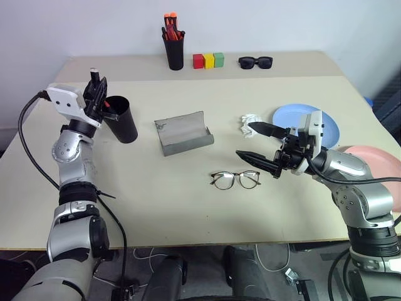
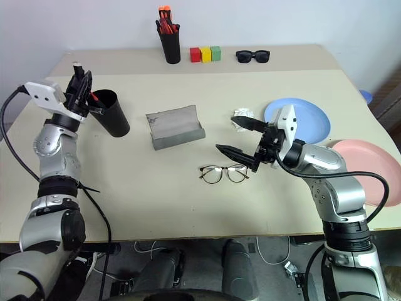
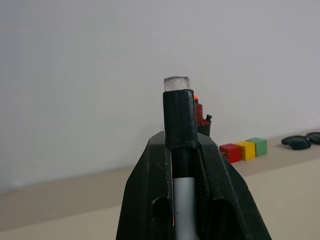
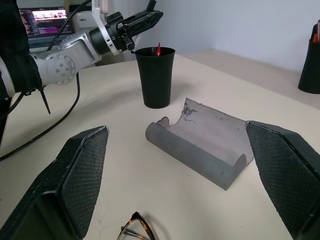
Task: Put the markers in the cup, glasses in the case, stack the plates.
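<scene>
The robot's left gripper should release the white marker inside the black cup (image 1: 116, 108), next to the red marker.
My left gripper (image 1: 97, 88) is shut on a white marker with a black cap (image 3: 178, 115), held just above the left rim of the black cup (image 1: 122, 119). A red marker (image 4: 158, 49) stands inside that cup. The grey case (image 1: 182, 133) lies open at the table's middle. The wire-framed glasses (image 1: 235, 180) rest in front of it. My right gripper (image 1: 245, 141) hangs open, just above and to the right of the glasses, with nothing between its fingers. The light blue plate (image 1: 285, 116) sits behind my right wrist, and the pink plate (image 2: 369, 153) lies at the right edge.
At the back stand a black pen holder with orange-capped pens (image 1: 173, 47), three coloured blocks (image 1: 208, 60) and black sunglasses (image 1: 255, 61). A crumpled white paper (image 1: 249, 122) lies beside the blue plate.
</scene>
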{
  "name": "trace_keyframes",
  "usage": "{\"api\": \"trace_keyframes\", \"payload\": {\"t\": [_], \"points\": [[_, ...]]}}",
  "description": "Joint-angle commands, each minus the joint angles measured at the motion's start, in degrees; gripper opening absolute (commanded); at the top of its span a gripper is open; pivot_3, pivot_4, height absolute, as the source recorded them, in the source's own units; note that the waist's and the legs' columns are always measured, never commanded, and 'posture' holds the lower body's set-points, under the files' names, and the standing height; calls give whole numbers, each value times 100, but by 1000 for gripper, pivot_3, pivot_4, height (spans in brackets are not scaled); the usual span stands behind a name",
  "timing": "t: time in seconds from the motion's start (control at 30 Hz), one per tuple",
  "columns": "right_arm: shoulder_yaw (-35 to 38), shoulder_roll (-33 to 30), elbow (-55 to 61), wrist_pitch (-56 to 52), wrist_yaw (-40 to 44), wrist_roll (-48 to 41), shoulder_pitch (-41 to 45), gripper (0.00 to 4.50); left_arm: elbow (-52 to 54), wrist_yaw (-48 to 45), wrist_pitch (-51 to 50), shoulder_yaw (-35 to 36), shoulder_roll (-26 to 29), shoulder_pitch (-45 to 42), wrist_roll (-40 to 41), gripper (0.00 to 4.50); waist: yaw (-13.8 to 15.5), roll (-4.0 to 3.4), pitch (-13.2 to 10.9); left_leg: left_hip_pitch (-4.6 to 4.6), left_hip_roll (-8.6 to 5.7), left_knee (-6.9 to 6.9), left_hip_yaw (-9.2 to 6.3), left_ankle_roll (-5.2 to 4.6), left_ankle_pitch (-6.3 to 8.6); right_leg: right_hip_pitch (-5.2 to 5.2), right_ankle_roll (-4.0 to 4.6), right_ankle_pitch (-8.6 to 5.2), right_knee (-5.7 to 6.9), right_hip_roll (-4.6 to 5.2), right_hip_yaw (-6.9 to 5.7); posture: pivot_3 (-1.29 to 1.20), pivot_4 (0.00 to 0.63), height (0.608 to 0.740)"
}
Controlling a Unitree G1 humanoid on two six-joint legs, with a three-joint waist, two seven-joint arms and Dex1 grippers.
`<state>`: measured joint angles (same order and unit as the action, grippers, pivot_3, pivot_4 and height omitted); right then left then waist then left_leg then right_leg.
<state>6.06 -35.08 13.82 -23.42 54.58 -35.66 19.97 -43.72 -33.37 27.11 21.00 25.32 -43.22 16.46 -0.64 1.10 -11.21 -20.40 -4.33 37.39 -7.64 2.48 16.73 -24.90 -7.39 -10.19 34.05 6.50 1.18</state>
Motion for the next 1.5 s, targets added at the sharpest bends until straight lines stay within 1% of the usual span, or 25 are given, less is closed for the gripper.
{"api": "trace_keyframes", "payload": {"t": [0.03,0.17,0.37,0.73,1.03,1.07,1.1,1.13,1.27,1.33,1.5], "points": [[157,-144,255,72,48,-21,-24,4500,16,-14,148,-31,40,-101,40,74,0,0,0,0,0,0,0,0,0,0,0,0,0,0,0,0,150,740],[143,-162,267,91,40,-18,-70,4500,64,-37,98,-62,84,-247,48,74,0,0,0,0,0,0,0,0,0,0,0,0,0,0,0,0,150,740],[97,-120,205,116,33,15,-25,4500,25,-104,65,-128,126,-716,27,74,6,1,0,-4,-1,4,-1,0,0,2,-2,1,-3,0,-1,0,150,740],[158,-168,255,79,23,4,-109,4500,-924,-131,543,-183,146,-1043,-91,74,0,1,0,-2,0,1,0,-1,0,1,-2,1,-2,-2,-1,0,150,740],[156,-200,274,79,10,10,-123,4500,-1409,-256,764,-187,181,-1159,-95,74,-6,1,0,-1,0,0,0,-1,1,2,-2,1,-2,-2,-1,0,150,740],[158,-208,267,82,13,15,-117,4500,-1430,-256,780,-187,183,-1168,-96,511,-7,1,0,-1,0,1,-1,-1,1,2,-3,1,-2,-2,-1,0,150,740],[162,-215,262,80,16,14,-113,4500,-1443,-272,796,-185,184,-1175,-91,1043,-6,1,0,-1,0,0,0,-1,1,2,-3,1,-2,-2,-1,0,150,740],[163,-222,261,81,18,16,-114,4500,-1455,-283,795,-175,182,-1183,-78,1458,-3,1,0,-1,0,0,0,-1,1,2,-3,1,-2,-2,-1,0,150,740],[164,-230,259,87,13,24,-115,4500,-1474,-293,815,-150,179,-1202,-52,3526,-1,1,0,-2,0,1,0,-1,1,2,-3,1,-2,-2,-1,0,150,740],[162,-228,250,93,15,27,-114,4500,-1462,-303,873,-165,185,-1208,-73,4449,-1,1,0,-1,0,1,0,-1,1,2,-3,1,-2,-2,-1,0,150,740],[136,-202,209,130,7,64,-65,4500,-1244,-307,756,-100,221,-1213,52,4449,-6,1,0,-1,0,0,-1,-1,1,2,-3,1,-2,-2,-1,0,150,740]]}}
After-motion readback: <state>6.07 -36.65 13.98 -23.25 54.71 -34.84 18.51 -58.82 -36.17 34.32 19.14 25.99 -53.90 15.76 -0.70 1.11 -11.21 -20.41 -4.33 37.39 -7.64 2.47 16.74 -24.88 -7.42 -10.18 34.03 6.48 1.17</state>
